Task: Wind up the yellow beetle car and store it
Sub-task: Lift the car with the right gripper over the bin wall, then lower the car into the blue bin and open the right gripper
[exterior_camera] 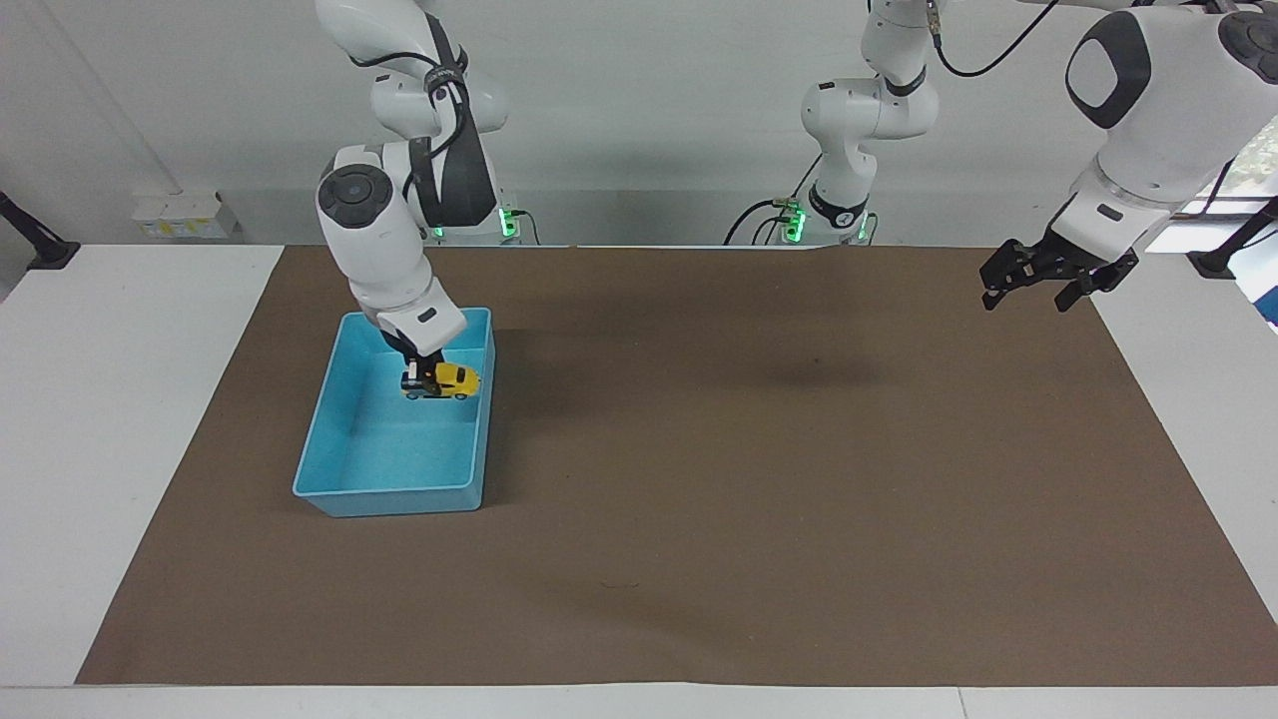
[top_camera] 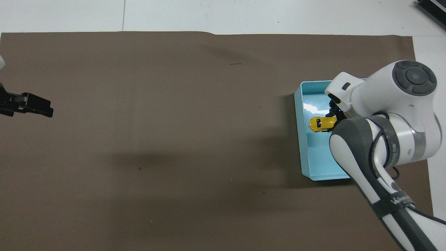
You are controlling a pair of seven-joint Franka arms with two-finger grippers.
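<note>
The robot's right gripper needs to leave the yellow beetle car on the bottom of the blue bin, beside the bin's side [top_camera: 327, 140] that faces the open mat.
The yellow beetle car [exterior_camera: 446, 380] is held by its rear end in my right gripper [exterior_camera: 419, 376], which is shut on it. The car hangs level inside the rim of the blue bin [exterior_camera: 389, 491], over about the middle of the bin's floor. In the overhead view the car [top_camera: 321, 124] shows over the bin [top_camera: 301, 139], with the right gripper [top_camera: 333, 116] partly hidden under its own wrist. My left gripper [exterior_camera: 1038, 277] is open and empty, waiting in the air over the mat's edge at the left arm's end, and also shows in the overhead view [top_camera: 33, 104].
A brown mat [exterior_camera: 759, 479] covers most of the white table [exterior_camera: 120, 419]. The blue bin stands on it toward the right arm's end. A small dark mark [top_camera: 237, 64] lies on the mat far from the robots.
</note>
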